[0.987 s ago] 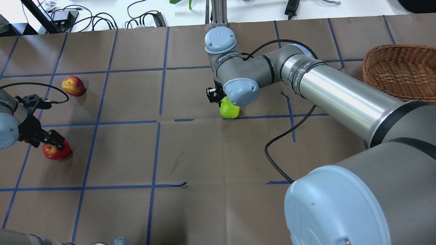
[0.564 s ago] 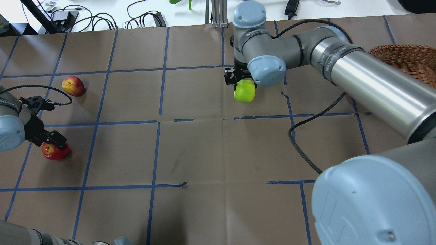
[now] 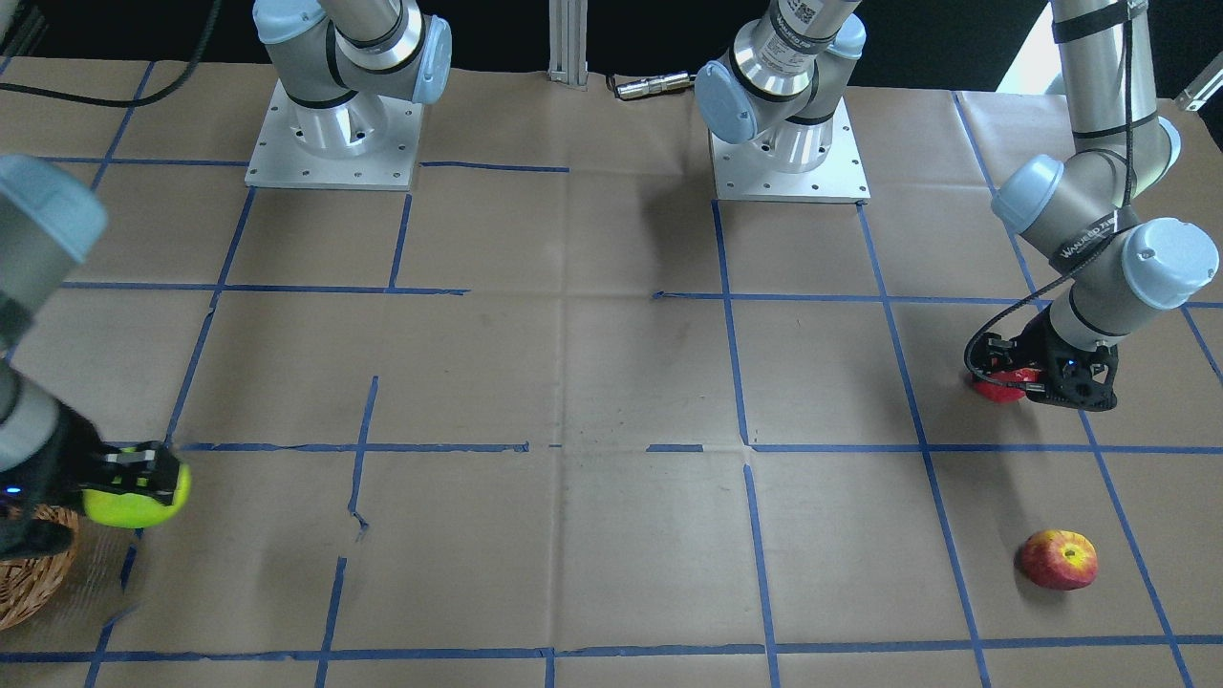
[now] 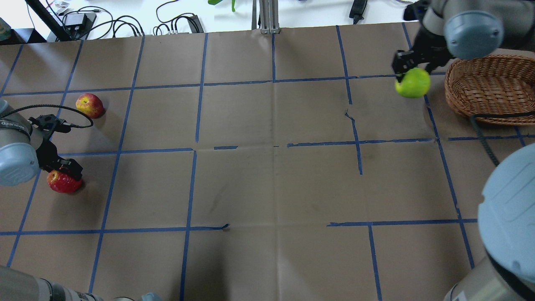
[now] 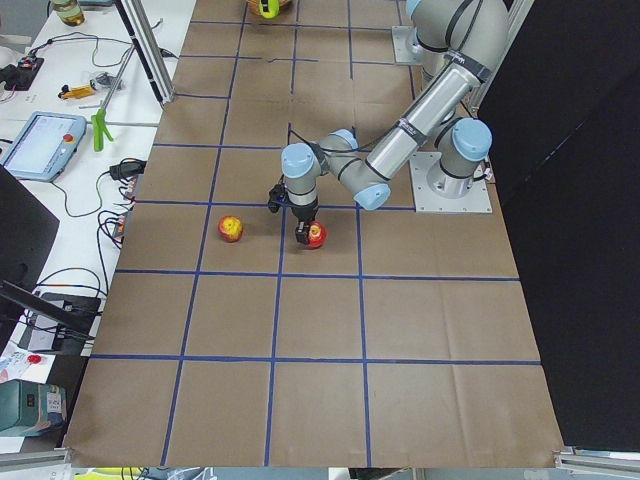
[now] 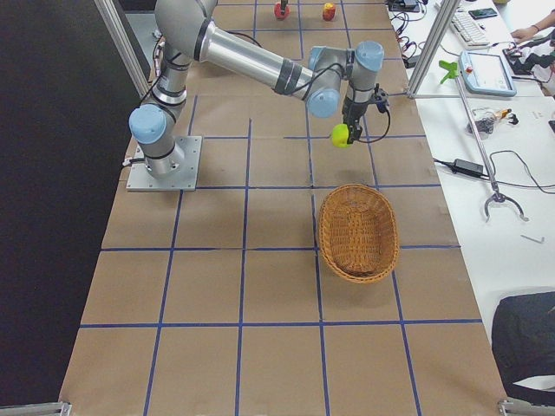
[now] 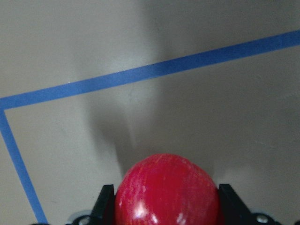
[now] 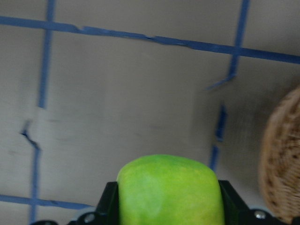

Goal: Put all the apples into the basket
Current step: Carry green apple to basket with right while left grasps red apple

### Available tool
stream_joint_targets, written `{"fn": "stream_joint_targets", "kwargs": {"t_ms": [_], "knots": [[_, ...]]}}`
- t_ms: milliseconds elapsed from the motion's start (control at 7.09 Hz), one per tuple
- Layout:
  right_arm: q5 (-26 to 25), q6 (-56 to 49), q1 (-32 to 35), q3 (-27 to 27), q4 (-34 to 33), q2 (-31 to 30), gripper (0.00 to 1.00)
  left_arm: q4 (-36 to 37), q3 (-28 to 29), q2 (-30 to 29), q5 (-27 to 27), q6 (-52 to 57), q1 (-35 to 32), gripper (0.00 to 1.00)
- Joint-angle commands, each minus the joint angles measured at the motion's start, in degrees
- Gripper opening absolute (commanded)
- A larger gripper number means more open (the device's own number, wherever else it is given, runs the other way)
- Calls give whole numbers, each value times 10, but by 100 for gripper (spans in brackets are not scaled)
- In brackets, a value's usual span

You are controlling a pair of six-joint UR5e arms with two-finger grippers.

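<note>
My left gripper is to place the solid red apple. It will set the apple down on the paper's middle crease [image 3: 552,495], by the blue tape's end.
My right gripper [image 4: 408,74] is shut on the yellow-green apple [image 4: 413,82] and holds it above the table, just left of the wicker basket [image 4: 485,85]. The right wrist view shows the apple [image 8: 168,192] between the fingers, with the basket's rim [image 8: 281,159] at the right. My left gripper [image 4: 64,171] is shut on the solid red apple [image 4: 62,182] at the table's left edge, at or barely above the paper. The left wrist view shows that apple [image 7: 166,190] held on both sides. The red-and-yellow apple [image 4: 89,105] lies alone further back on the left.
Brown paper with a blue tape grid [image 4: 273,146] covers the table. The right arm's black cable [image 4: 485,125] hangs in front of the basket. Both arm bases [image 3: 788,143] stand at the robot's side. Cables and devices [image 4: 125,21] lie beyond the far edge.
The right arm has lifted the green apple off the table's middle and swung it right to beside the basket. The left gripper has moved down slightly and closed on the red apple.
</note>
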Motion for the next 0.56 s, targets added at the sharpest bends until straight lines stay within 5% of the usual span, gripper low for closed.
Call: {"fn": "stream_joint_targets", "kwargs": {"t_ms": [0,141,423], "knots": [[1,-198,-151,-6,-41,22,12,-97,6,56,1,-75,-37,24],[3,-241,-189,-23,-78,61,14,-138,9,106,0,-156,-124,22],[7,-301,-213,-89,-106,139,15,-157,19,108,-53,-276,-293,18]]}}
